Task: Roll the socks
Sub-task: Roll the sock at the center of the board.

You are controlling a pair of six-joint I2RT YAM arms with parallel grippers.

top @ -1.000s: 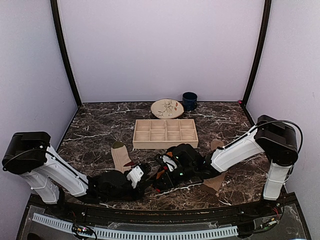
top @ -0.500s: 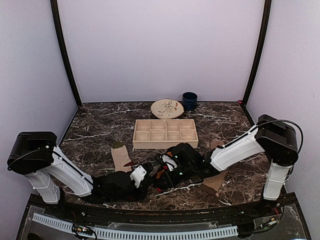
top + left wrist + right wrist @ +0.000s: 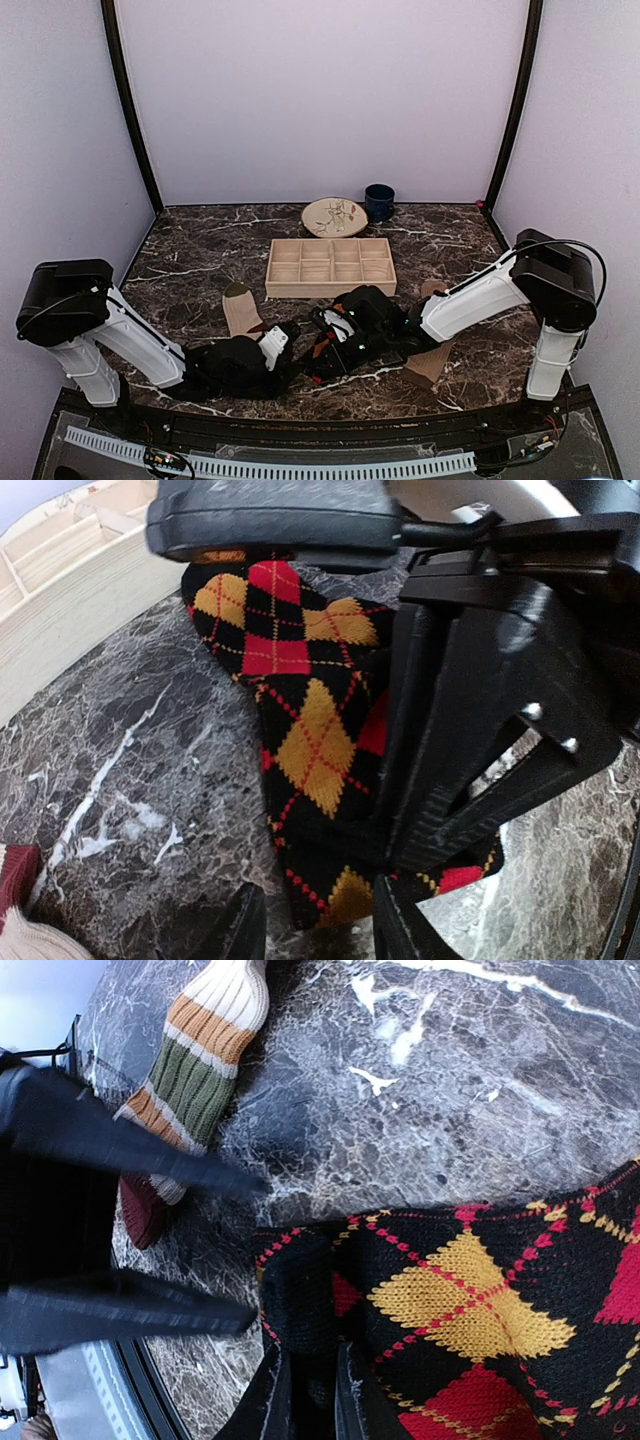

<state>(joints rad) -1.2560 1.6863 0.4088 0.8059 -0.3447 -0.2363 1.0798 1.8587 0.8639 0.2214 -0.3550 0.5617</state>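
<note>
My right gripper alone is pinching the black fold at the sock's end, so my left gripper needs to pinch the sock's near corner (image 3: 312,908) before my right gripper moves across.
The black argyle sock (image 3: 300,710) lies on the marble between my two grippers, also in the top view (image 3: 327,343). My right gripper (image 3: 308,1400) is shut on a bunched black fold at the sock's end (image 3: 300,1290). My left gripper (image 3: 315,930) is open, its fingers (image 3: 240,930) straddling the sock's near end, close against the right gripper's black body (image 3: 480,730). The striped sock (image 3: 240,310) lies flat left of them and also shows in the right wrist view (image 3: 195,1060). The tan ribbed sock (image 3: 428,366) lies partly under my right arm.
A wooden compartment tray (image 3: 330,266) stands behind the socks. A patterned plate (image 3: 334,216) and a dark blue mug (image 3: 379,201) sit at the back. The tray's edge shows in the left wrist view (image 3: 70,610).
My left arm has shifted a little to the right, bringing its open gripper closer to the argyle sock's end. The right gripper has stayed in place holding the sock.
</note>
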